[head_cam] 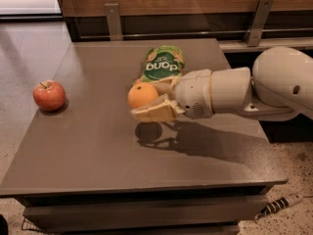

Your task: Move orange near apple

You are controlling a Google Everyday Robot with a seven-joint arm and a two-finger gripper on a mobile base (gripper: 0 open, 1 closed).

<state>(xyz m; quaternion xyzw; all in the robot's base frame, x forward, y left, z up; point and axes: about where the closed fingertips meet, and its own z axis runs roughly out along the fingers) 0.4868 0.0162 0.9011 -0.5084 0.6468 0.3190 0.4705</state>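
Note:
Next, I set the orange down with my gripper on the brown table [51,119], in front of the red apple.
The orange [142,95] is small, round and bright orange. My gripper [151,99] is shut on it and holds it above the middle of the brown table [98,151]; its shadow falls on the tabletop just below. The cream fingers [155,112] clasp the fruit from the right side. The red apple [49,95] with a short stem sits on the table near the left edge, well to the left of the orange.
A green snack bag [162,62] lies flat at the back of the table, just behind my gripper. A wooden wall with metal brackets [113,19] runs behind the table. A cable end [283,203] lies on the floor at lower right.

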